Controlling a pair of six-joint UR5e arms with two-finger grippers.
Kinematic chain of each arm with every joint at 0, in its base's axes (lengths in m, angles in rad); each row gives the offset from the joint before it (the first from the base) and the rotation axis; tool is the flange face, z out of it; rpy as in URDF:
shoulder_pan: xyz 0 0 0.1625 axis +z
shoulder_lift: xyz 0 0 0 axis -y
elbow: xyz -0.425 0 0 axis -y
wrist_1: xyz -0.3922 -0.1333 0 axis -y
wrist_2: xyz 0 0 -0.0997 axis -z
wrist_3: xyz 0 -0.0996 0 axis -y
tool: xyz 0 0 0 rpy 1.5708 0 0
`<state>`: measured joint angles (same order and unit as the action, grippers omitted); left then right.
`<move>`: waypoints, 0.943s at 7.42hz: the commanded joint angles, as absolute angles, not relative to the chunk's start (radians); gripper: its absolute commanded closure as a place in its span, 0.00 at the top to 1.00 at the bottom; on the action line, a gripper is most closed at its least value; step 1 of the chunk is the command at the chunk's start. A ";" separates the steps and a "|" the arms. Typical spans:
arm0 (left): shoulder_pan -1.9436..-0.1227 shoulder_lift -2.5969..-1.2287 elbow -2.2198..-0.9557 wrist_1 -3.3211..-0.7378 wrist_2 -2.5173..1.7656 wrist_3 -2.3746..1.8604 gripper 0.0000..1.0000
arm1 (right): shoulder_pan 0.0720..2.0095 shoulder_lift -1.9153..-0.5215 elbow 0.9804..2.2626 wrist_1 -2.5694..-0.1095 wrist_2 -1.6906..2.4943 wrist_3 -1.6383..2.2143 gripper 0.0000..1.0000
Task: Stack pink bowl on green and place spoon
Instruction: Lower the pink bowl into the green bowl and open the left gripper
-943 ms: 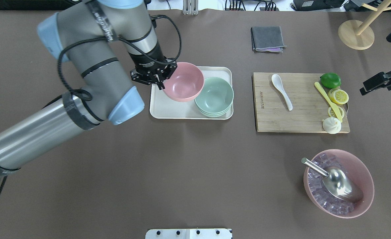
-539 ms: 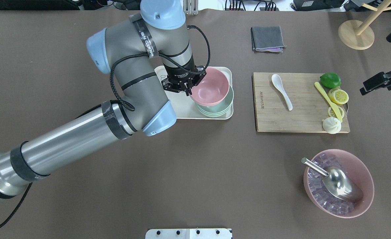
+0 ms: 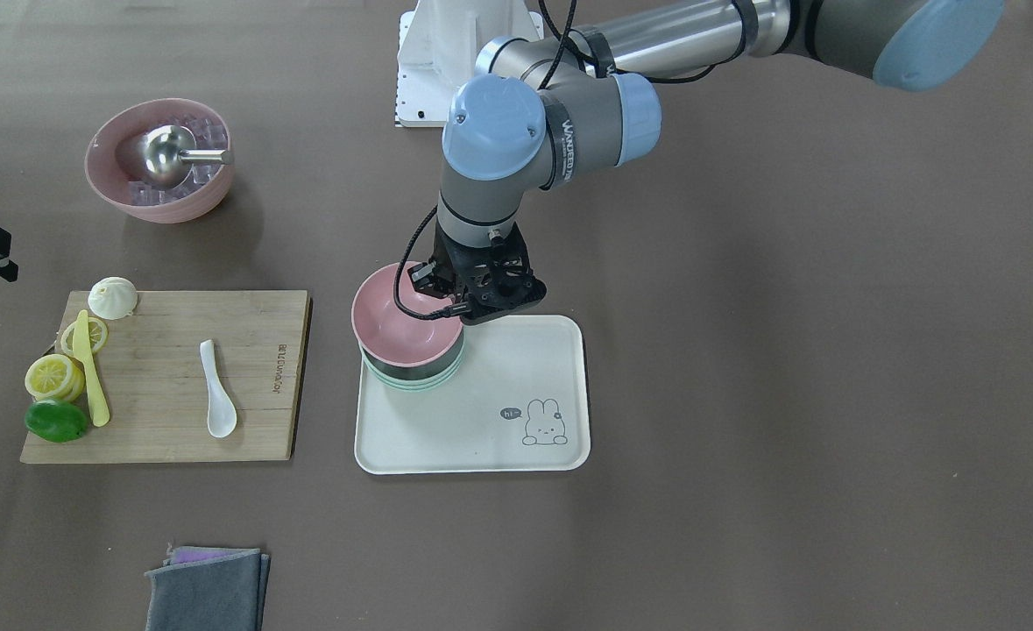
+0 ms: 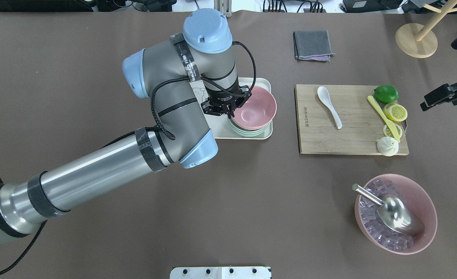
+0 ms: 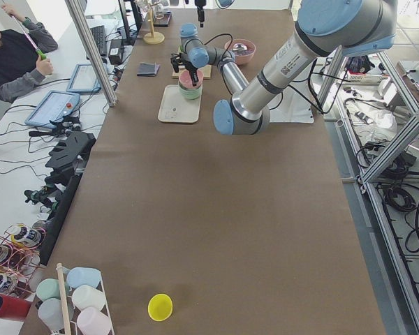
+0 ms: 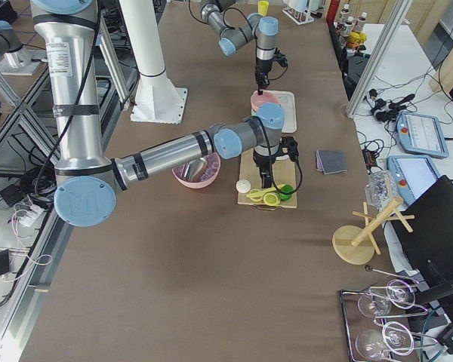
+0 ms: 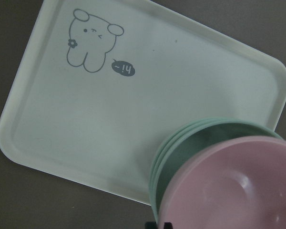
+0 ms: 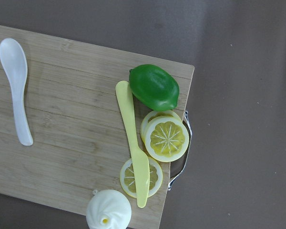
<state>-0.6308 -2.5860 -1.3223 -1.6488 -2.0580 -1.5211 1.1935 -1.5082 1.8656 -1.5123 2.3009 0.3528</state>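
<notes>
My left gripper is to set the small pink bowl down, and I should place it inside the top green bowl on the white tray [image 3: 412,333] [image 7: 222,188].
My left gripper [image 4: 228,113] is shut on the left rim of the small pink bowl [image 4: 255,107]. It holds the bowl directly over the stack of green bowls [image 4: 251,132] at the right end of the white tray [image 4: 218,131]. The pink bowl [image 3: 402,329] is still a little above the green stack [image 3: 411,379], not yet nested in it. The white spoon [image 4: 329,106] lies on the wooden cutting board [image 4: 321,135]; it also shows in the right wrist view [image 8: 16,90]. My right gripper [image 4: 426,105] hovers at the far right edge, and I cannot tell if it is open.
The board also holds a lime [image 4: 386,93], lemon slices [image 4: 395,112], a yellow knife [image 4: 383,118] and a dumpling [image 4: 388,146]. A large pink bowl of ice with a metal scoop [image 4: 395,213] stands front right. A grey cloth [image 4: 313,45] and a wooden stand [image 4: 416,40] are at the back.
My left gripper carried the pink bowl rightward across the tray, from beside the green bowls to directly over them, and lowered it. The right arm has not moved.
</notes>
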 commanded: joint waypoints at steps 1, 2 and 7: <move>-0.617 -2.592 -1.272 -1.712 -2.014 -1.552 0.00 | 1.193 -1.508 1.865 -1.512 2.299 0.353 1.00; -0.615 -2.592 -1.272 -1.713 -2.014 -1.552 0.00 | 1.193 -1.508 1.865 -1.511 2.299 0.353 1.00; -0.609 -2.580 -1.275 -1.713 -2.006 -1.551 0.00 | 1.193 -1.500 1.865 -1.513 2.301 0.353 1.00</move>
<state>-0.6093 -2.5840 -1.2719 -1.7134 -2.0080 -1.5504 1.1934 -1.5049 1.8653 -1.5124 2.3009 0.3528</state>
